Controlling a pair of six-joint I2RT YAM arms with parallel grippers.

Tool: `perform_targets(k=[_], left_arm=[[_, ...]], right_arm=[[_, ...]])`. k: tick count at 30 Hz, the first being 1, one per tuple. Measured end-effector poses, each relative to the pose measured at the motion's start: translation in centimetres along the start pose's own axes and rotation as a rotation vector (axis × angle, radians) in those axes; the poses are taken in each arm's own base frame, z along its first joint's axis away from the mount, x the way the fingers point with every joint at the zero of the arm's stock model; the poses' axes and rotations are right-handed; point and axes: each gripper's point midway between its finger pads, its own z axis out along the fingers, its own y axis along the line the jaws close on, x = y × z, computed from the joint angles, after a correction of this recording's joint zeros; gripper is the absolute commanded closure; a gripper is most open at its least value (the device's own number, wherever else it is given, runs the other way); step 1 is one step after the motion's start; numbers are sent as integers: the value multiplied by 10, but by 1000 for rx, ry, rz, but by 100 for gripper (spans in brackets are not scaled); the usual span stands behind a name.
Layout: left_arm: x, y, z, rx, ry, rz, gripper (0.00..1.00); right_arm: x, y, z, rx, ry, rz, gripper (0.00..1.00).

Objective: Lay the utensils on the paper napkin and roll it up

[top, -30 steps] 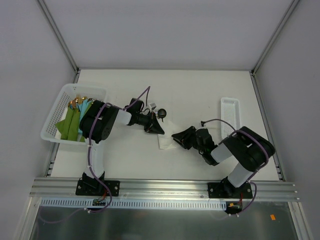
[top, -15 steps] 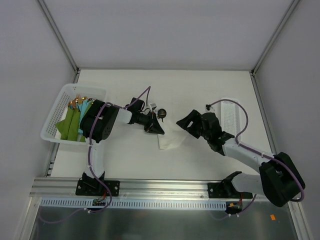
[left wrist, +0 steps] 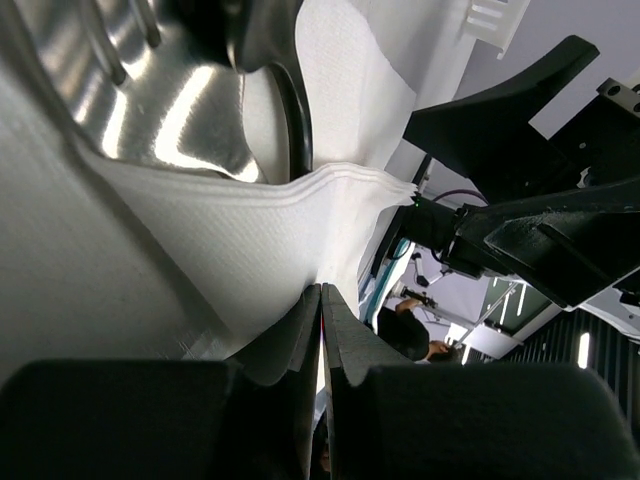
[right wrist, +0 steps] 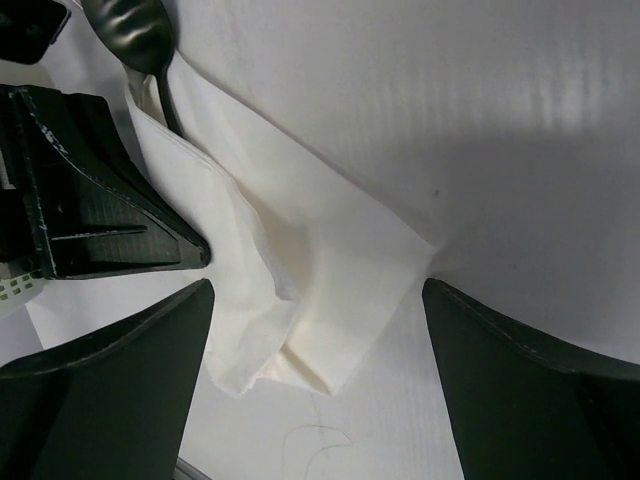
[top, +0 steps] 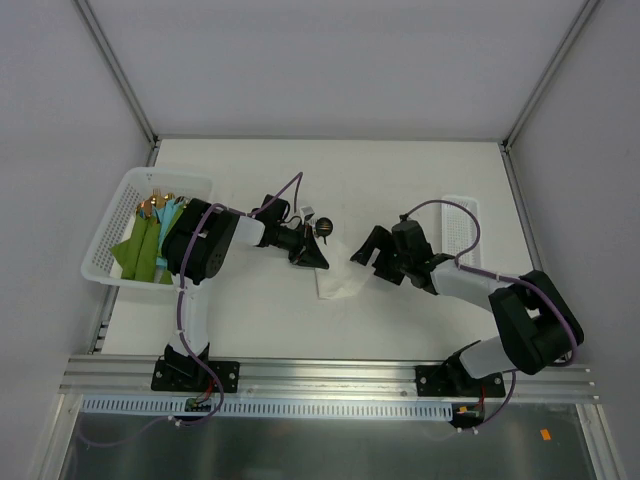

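The napkin's loose corner spreads flat while my left gripper pins the napkin's fold, so next my right gripper pinches that corner and pulls it across the fold [right wrist: 242, 222].
The white paper napkin [top: 340, 285] lies crumpled and partly folded over on the table between the two arms. A black spoon pokes out of its far end, bowl [top: 322, 228] showing; the right wrist view shows that bowl [right wrist: 135, 30] above the napkin [right wrist: 300, 250]. I cannot make out the fork. My left gripper [top: 308, 255] is shut, its tips resting against the napkin's left fold [left wrist: 200, 250] with no paper visibly between them. My right gripper [top: 368, 258] hovers wide open over the napkin's right edge [right wrist: 315, 300], holding nothing.
A white basket [top: 105, 235] with green and teal cloths and gold cutlery stands at the far left. A narrow white tray [top: 460, 215] lies behind the right arm. A thin loose hair [right wrist: 320, 435] lies on the table near the napkin's corner.
My right gripper has opened wide, lifted away from the napkin toward the far right, then settled back over its right edge. The left gripper has stayed put, still shut.
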Motion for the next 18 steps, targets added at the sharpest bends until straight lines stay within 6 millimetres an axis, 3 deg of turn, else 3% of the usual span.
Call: perform_targets(k=[9, 18], left_arm=[[0, 0, 1, 7, 9, -2, 94], [-1, -1, 2, 15, 18, -5, 94]], right_arm=[[-6, 37, 32, -142, 36, 24, 16], [4, 45, 34, -231, 35, 39, 27]])
